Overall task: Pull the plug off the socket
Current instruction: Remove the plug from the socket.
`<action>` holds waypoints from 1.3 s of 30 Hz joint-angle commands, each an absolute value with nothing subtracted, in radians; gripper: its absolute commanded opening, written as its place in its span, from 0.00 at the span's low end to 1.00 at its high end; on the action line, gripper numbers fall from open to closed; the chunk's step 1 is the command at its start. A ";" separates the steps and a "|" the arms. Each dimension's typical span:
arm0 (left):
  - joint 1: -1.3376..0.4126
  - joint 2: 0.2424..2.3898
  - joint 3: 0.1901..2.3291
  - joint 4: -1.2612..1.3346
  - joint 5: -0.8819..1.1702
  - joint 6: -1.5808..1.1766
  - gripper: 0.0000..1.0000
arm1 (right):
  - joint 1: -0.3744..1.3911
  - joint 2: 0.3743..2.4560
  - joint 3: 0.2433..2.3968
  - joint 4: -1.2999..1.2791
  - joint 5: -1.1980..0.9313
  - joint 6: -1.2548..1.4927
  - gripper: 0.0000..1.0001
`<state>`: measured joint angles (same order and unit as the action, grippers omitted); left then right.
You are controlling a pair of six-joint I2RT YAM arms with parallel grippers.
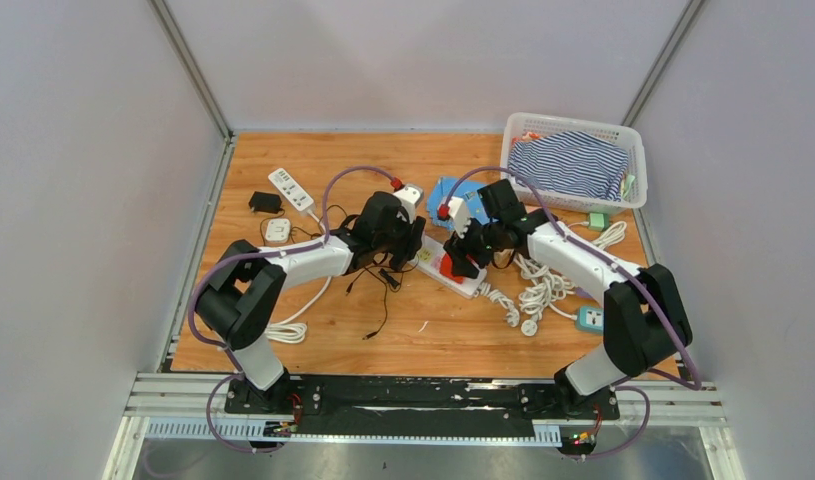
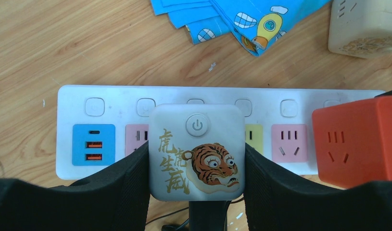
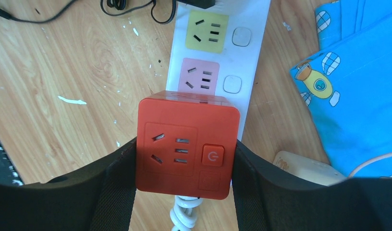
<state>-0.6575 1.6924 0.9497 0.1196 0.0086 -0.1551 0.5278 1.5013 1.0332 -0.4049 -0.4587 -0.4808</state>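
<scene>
A black adapter sits in the side of the white cube plug that my left gripper holds, so it should open and grip the adapter's body (image 2: 208, 215) first.
A white power strip (image 1: 453, 268) with coloured sockets lies mid-table; it also shows in the left wrist view (image 2: 78, 98) and the right wrist view (image 3: 246, 19). My left gripper (image 2: 196, 166) is shut on a white cube plug with a tiger print (image 2: 197, 151) that sits on the strip. My right gripper (image 3: 184, 166) is shut on an orange cube plug (image 3: 186, 147) at the strip's end; the cube also shows in the left wrist view (image 2: 360, 139) and from above (image 1: 449, 264). The strip's white coiled cord (image 3: 186, 214) lies on the table.
A blue rocket-print cloth (image 1: 445, 190) lies just behind the strip. A white basket (image 1: 573, 125) with a striped cloth stands back right. White cable coils (image 1: 543, 285) lie right, black cables (image 1: 378, 285) left. Another strip (image 1: 290, 189) and adapters (image 1: 276, 231) lie back left.
</scene>
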 commanded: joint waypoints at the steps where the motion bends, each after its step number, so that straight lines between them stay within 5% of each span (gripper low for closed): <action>1: -0.652 1.768 0.903 -0.005 0.026 -0.175 0.00 | 0.438 1.514 1.057 -0.439 -0.698 -0.423 0.00; 14: -0.652 1.730 0.914 -0.009 0.035 -0.176 0.01 | 0.352 1.417 1.048 -0.462 -0.836 -0.477 0.00; 28: -0.652 1.666 0.954 -0.026 0.052 -0.201 0.67 | 0.092 1.348 0.964 -0.256 -0.594 -0.244 0.00; 39: -0.652 1.580 0.994 -0.017 0.095 -0.221 0.82 | -0.037 1.370 0.899 -0.115 -0.395 -0.046 0.01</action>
<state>-0.6563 1.6432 0.9596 -0.0116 0.0605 -0.2020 0.0193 1.3529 0.9073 -0.1825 -0.4675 -0.1349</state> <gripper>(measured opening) 0.808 0.637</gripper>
